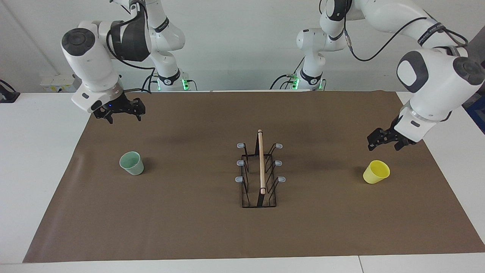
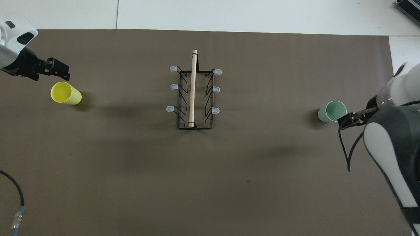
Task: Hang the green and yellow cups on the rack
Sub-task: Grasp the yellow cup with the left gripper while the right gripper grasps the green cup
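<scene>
Next, I will move my left gripper to the yellow cup and close it around the outside of the cup's body (image 2: 71, 96), below its rim.
The pale green cup (image 1: 132, 163) stands upright, mouth up, on the brown mat toward the right arm's end; it also shows in the overhead view (image 2: 331, 111). The yellow cup (image 1: 376, 171) stands upright toward the left arm's end (image 2: 65, 93). The black wire rack (image 1: 260, 170) with its wooden rod stands mid-mat (image 2: 193, 95); nothing hangs on its grey-tipped prongs. My right gripper (image 1: 124, 116) (image 2: 349, 119) is open and empty, raised over the mat near the green cup. My left gripper (image 1: 384, 146) (image 2: 49, 75) is open and empty, raised close by the yellow cup, not touching it.
The brown mat (image 1: 189, 227) covers most of the white table (image 1: 38, 170). A cable (image 2: 16, 203) hangs in the air from the left arm. A dark object (image 2: 408, 8) sits at the table's corner farthest from the robots.
</scene>
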